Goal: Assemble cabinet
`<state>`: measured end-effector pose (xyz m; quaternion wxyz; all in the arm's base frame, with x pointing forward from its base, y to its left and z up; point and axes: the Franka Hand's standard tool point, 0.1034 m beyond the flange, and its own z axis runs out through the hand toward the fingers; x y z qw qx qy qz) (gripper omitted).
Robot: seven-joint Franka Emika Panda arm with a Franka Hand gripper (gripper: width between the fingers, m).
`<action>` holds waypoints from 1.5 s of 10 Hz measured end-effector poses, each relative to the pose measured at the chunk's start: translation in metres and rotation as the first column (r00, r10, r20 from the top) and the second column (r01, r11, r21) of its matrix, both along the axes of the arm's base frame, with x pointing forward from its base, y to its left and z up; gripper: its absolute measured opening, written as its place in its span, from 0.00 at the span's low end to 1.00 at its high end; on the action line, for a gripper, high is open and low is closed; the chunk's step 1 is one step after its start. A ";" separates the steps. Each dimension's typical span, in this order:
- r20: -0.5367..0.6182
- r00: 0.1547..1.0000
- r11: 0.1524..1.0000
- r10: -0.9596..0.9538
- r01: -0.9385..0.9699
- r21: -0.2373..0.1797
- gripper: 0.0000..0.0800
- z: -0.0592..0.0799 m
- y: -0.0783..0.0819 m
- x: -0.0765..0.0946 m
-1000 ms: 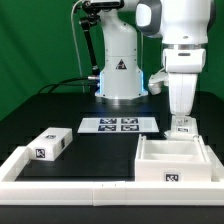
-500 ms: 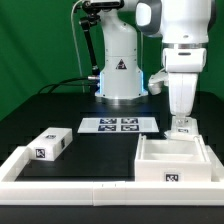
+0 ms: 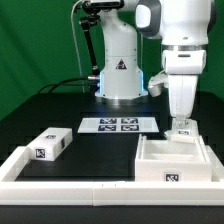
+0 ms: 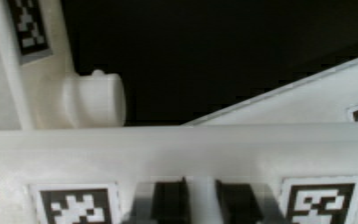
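Observation:
Next, my gripper lets go of the white tagged panel on top of the open cabinet (image 3: 184, 149), across its rim near one end.
The cabinet (image 3: 170, 160) is a white open box with tags, standing at the front of the exterior view's right. My gripper (image 3: 181, 128) points straight down near its far side. In the wrist view my two dark fingertips (image 4: 167, 205) stand close together with a thin light strip between them, at the edge of a white tagged panel separate from the box (image 4: 176, 155). The jaws look shut on that panel. A rounded white peg (image 4: 91, 97) sticks out from another white part beyond the panel.
A small white tagged block (image 3: 48, 144) lies at the exterior view's left. The marker board (image 3: 120, 124) lies in the middle, in front of the robot's base (image 3: 120, 75). A white rail frame (image 3: 70, 185) edges the table's front.

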<state>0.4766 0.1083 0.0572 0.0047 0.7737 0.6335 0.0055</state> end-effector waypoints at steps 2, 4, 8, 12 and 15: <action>0.000 1.000 1.000 0.000 0.000 0.000 0.09 -0.001 0.000 0.000; 0.011 1.000 1.000 0.002 -0.002 0.005 0.09 -0.002 -0.004 0.017; 0.003 1.000 1.000 -0.021 0.021 -0.008 0.09 0.000 -0.011 0.051; 0.004 1.000 1.000 -0.022 0.022 -0.008 0.09 0.000 -0.011 0.051; 0.016 1.000 1.000 0.003 -0.003 -0.004 0.09 0.001 -0.017 0.077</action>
